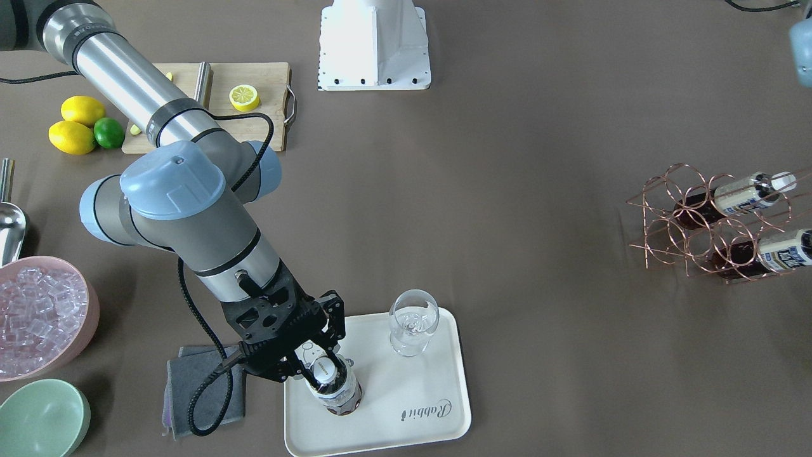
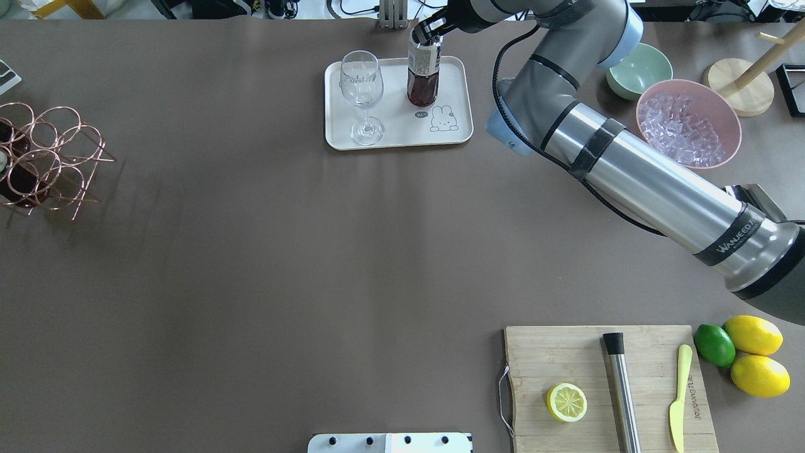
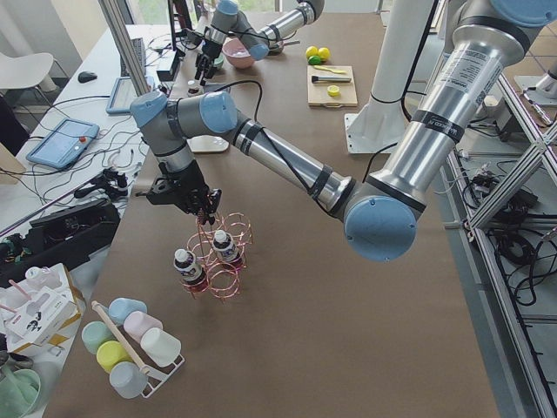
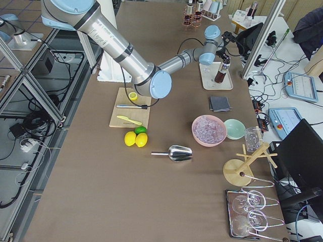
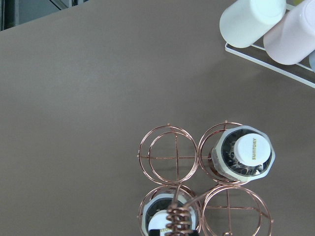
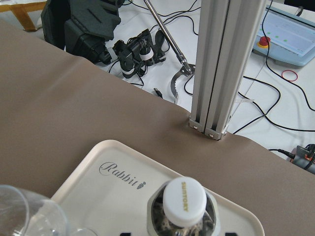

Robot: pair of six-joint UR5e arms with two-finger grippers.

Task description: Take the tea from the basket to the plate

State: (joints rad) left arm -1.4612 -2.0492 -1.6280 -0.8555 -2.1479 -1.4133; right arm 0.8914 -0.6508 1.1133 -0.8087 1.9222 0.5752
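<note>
The robot's left gripper should set the copper wire basket down on the bare table (image 5: 234, 172) near the rack of mugs.
One tea bottle (image 1: 335, 387) stands upright on the cream plate (image 1: 406, 393), next to a clear glass (image 1: 412, 320). My right gripper (image 1: 323, 367) is opening at the bottle's cap; it also shows in the overhead view (image 2: 427, 34). The right wrist view shows the cap (image 6: 184, 201) and the plate's "Rabbit" script. The copper wire basket (image 1: 685, 216) hangs from my left gripper, far off, and holds two more tea bottles (image 5: 243, 157). My left gripper (image 3: 204, 212) is shut on the basket's coiled handle (image 5: 177, 216).
A pink bowl of ice (image 1: 38, 317), a mint-green bowl (image 1: 41, 419) and a grey cloth (image 1: 190, 387) lie beside the plate. A cutting board (image 2: 604, 390) with a lemon half, lemons and a lime are at the robot's right. A rack of mugs (image 5: 275, 29) stands near the basket.
</note>
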